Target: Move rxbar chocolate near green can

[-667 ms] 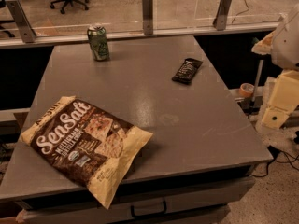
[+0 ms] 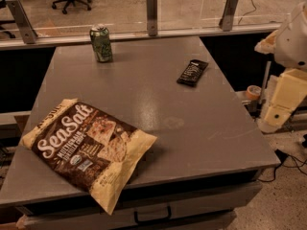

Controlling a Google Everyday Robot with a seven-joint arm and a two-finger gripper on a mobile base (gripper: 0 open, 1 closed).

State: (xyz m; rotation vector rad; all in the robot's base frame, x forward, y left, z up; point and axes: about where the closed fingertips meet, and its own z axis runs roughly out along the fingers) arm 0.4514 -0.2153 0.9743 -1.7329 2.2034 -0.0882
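The gripper will next move to the rxbar chocolate's far end (image 2: 197,65), the end towards the glass barrier, and close on it there.
The rxbar chocolate (image 2: 192,73), a flat black bar, lies on the grey table (image 2: 158,99) towards its far right. The green can (image 2: 101,43) stands upright near the table's far left edge, well to the left of the bar. My gripper (image 2: 283,97), a cream-coloured part of the arm, hangs off the table's right side, lower than and to the right of the bar, touching nothing.
A large brown-and-cream "Sea Salt" chip bag (image 2: 86,147) lies at the table's front left, overhanging the front edge. A glass barrier with metal posts (image 2: 152,13) runs behind the table. A roll of tape (image 2: 253,92) and cables lie at the right.
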